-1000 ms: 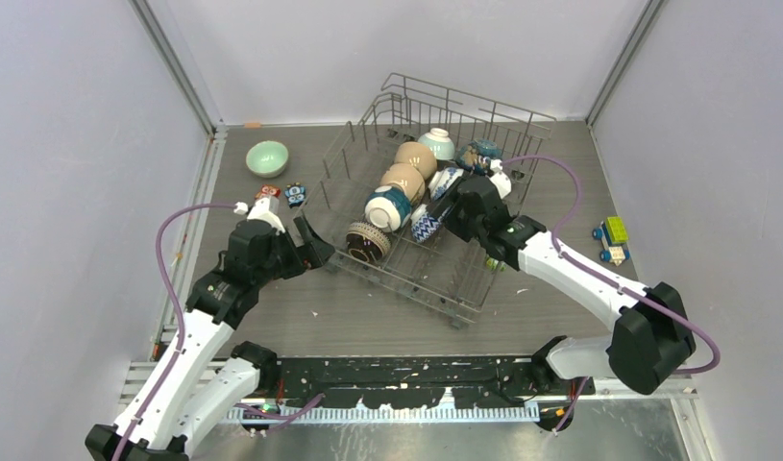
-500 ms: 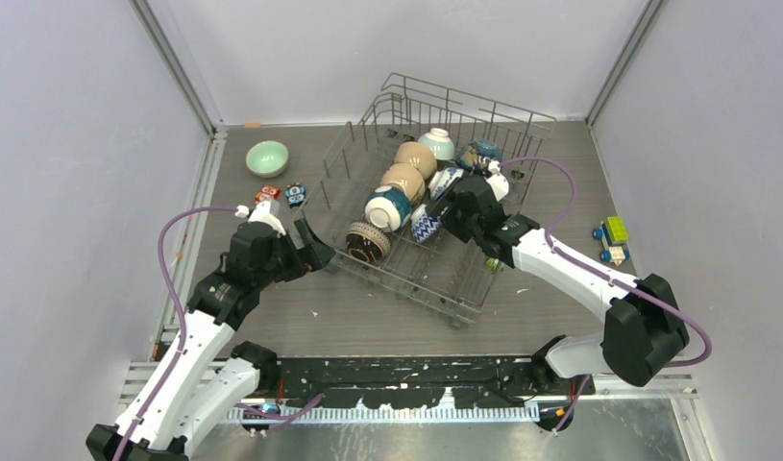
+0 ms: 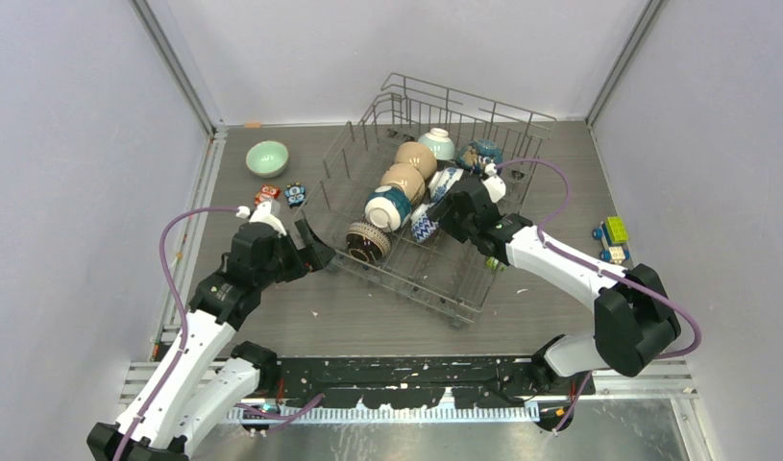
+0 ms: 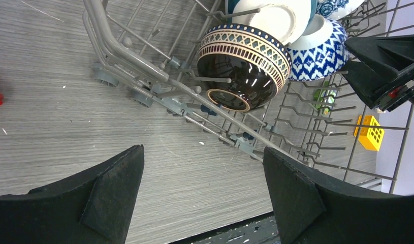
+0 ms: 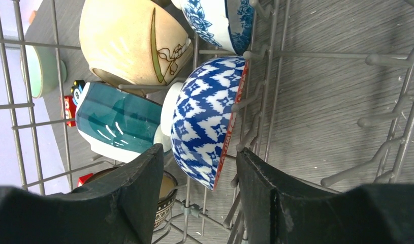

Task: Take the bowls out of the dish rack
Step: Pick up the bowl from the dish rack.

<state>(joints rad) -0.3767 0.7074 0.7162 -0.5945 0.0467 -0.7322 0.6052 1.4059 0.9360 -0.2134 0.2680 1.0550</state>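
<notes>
My right gripper should lift clear, tilt and pinch that rim (image 5: 227, 138), because a dish rack wire meets its finger beside the rim of the blue-white patterned bowl.
The grey wire dish rack (image 3: 452, 280) stands mid-table with several bowls on edge between its tines. My right gripper (image 3: 441, 213) is open inside the rack. In the right wrist view its jaws (image 5: 199, 175) straddle the lower rim of the blue-white patterned bowl (image 5: 204, 124), not closed on it. Beside that bowl are a white-teal bowl (image 5: 118, 122) and a tan bowl (image 5: 131, 40). My left gripper (image 3: 310, 246) is open and empty over the table at the rack's near-left corner. Ahead of it in the rack (image 4: 128, 56) sits the smooth dark brown bowl (image 4: 243, 68) with a patterned band. A mint green bowl (image 3: 267, 158) sits on the table at the far left.
A small red block (image 3: 266, 193) and a tiny owl figure (image 3: 293, 195) lie just left of the rack. A yellow-green toy (image 3: 613, 238) lies at the right. Enclosure walls close in the left, back and right sides.
My right gripper has lowered onto the blue-white patterned bowl. The left arm has barely moved.
</notes>
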